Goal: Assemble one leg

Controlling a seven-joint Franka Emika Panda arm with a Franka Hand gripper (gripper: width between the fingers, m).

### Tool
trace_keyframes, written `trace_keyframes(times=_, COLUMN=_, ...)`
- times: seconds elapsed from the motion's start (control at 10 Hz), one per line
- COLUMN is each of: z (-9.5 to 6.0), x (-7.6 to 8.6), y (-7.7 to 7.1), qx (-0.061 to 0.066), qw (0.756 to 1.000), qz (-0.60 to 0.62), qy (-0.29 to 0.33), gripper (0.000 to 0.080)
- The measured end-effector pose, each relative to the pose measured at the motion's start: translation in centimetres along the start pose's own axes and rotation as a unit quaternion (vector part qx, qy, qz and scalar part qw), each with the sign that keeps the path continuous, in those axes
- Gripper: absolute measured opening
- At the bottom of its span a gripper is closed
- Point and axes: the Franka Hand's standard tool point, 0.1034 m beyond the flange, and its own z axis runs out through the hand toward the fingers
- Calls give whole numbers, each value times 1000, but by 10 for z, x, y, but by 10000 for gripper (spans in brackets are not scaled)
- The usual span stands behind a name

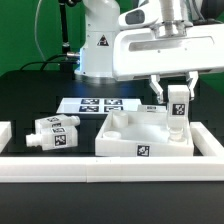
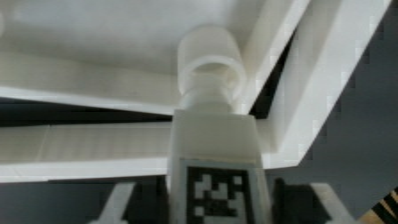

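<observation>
The leg will stand upright in the white tray part's inner corner (image 1: 177, 137) (image 2: 208, 78) beside the long white rail when my gripper lets go of it.
My gripper (image 1: 176, 98) is shut on the leg (image 1: 178, 110), a small white block with a black-and-white marker. It holds the leg upright over the near corner of the large white walled tray-like part (image 1: 125, 148), on the exterior view's right. In the wrist view the leg (image 2: 214, 150) runs between my dark fingers (image 2: 135, 200). Its rounded end (image 2: 214, 68) points into the tray part's inner corner (image 2: 267, 60). I cannot tell whether the end touches the tray part.
Two white marked pieces lie at the exterior view's left, with another white part (image 1: 5, 133) at the edge. The marker board (image 1: 95, 104) lies behind the tray part. A long white rail (image 1: 110, 172) runs along the front.
</observation>
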Motion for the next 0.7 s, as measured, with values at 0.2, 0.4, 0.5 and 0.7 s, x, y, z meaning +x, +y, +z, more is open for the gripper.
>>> trace_keyframes(times=0.2, z=1, x=1, y=1, qx=-4, qw=1000, qz=0, qy=10, gripper=281)
trace_keyframes(times=0.4, z=2, x=2, y=-1, qx=-5, qw=1000, qz=-2, qy=17, gripper=281)
trace_keyframes(times=0.5, z=3, x=2, y=-2, qx=-7, qw=1000, qz=-3, qy=23, gripper=281)
trace_keyframes(times=0.7, z=3, x=2, y=-5, qx=-5, qw=1000, qz=-3, qy=22, gripper=281)
